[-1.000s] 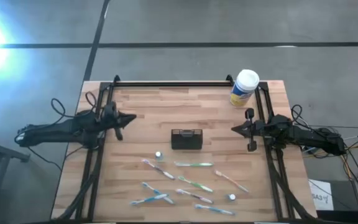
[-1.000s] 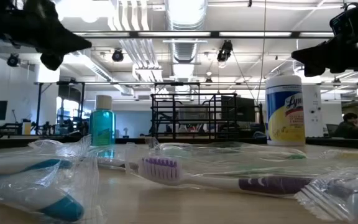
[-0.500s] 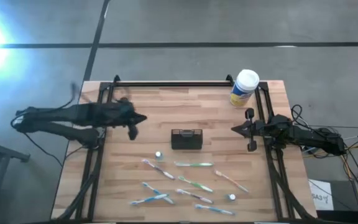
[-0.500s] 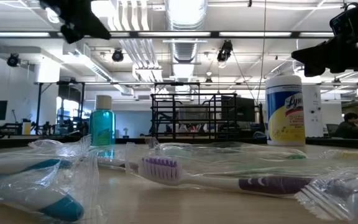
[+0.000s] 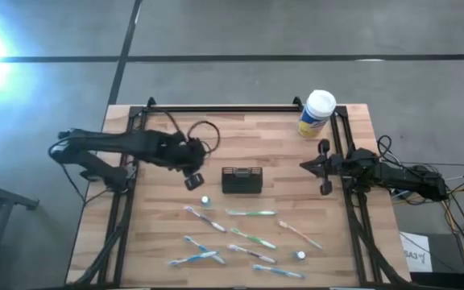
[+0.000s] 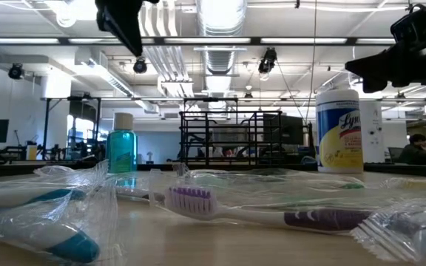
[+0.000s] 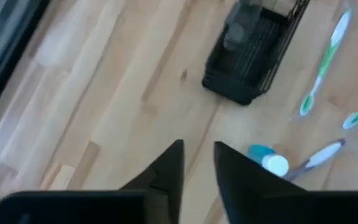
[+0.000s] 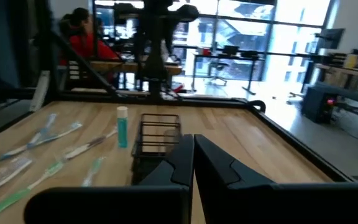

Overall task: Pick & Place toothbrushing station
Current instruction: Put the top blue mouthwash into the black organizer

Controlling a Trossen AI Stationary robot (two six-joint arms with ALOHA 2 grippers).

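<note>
The small teal bottle is near the toothbrushing station. My left gripper goes to it next and closes on the bottle's white cap (image 5: 205, 200) (image 7: 275, 165).
The toothbrushing station (image 5: 242, 180) is a small black wire box that stands on its base mid-table; it also shows in the left wrist view (image 7: 253, 56) and the right wrist view (image 8: 157, 143). My left gripper (image 5: 193, 180) hangs above the table just left of the station, tipped downward, with its fingers (image 7: 197, 163) a little apart and nothing between them. My right gripper (image 5: 304, 167) waits level at the table's right side, shut (image 8: 193, 142) and holding nothing.
A small teal bottle (image 5: 205, 200) stands near the station's near-left corner. Several wrapped toothbrushes (image 5: 240, 238) lie across the near half of the table. A yellow white-capped canister (image 5: 316, 113) stands at the far right corner. Black rails (image 5: 216, 108) frame the table.
My left gripper has swung out from the table's left edge toward the station, rising as it went, and has tipped from level to pointing steeply down. The station and the other things have not moved.
</note>
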